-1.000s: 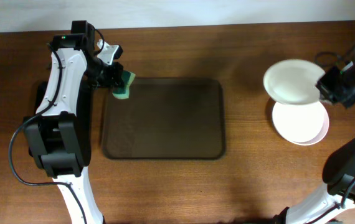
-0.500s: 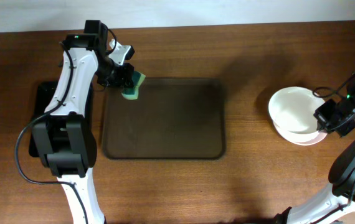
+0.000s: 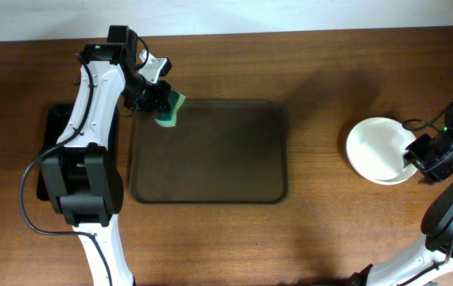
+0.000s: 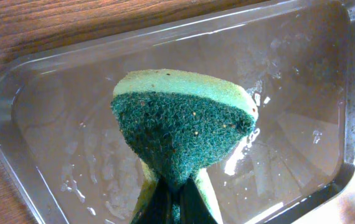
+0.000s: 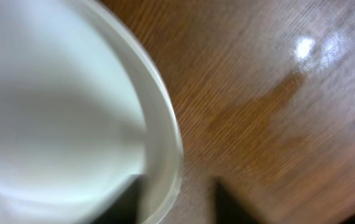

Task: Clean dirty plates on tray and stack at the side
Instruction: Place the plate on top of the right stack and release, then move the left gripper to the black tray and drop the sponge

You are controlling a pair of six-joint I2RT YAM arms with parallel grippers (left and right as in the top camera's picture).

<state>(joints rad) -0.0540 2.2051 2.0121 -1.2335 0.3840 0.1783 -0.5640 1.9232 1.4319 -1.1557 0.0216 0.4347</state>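
Next, my left gripper lets go of the green sponge just past the middle of the smaller black tray [image 3: 91, 143].
The plates [image 3: 379, 149] lie stacked on the table at the right, white and round; the top plate [image 5: 53, 93] fills the left of the right wrist view. My right gripper [image 3: 423, 156] [image 5: 177, 200] is open at the stack's right edge, one finger over the plate and one over the wood, with the rim between them. The dark brown tray [image 3: 211, 151] lies in the middle with no plate on it; its wet floor [image 4: 71, 124] shows in the left wrist view. My left gripper [image 3: 155, 101] [image 4: 177, 208] is shut on a green sponge [image 3: 169, 110] [image 4: 184, 124] above the tray's far left corner.
A smaller black tray [image 3: 52, 151] lies left of the brown tray, partly under my left arm. Bare wooden table [image 3: 322, 214] runs between the brown tray and the plate stack. The table's far edge meets a white wall.
My right gripper has brought the top plate down flat onto the stack and opened its jaws. The left gripper with the sponge shifted slightly right a second ago and has held still since.
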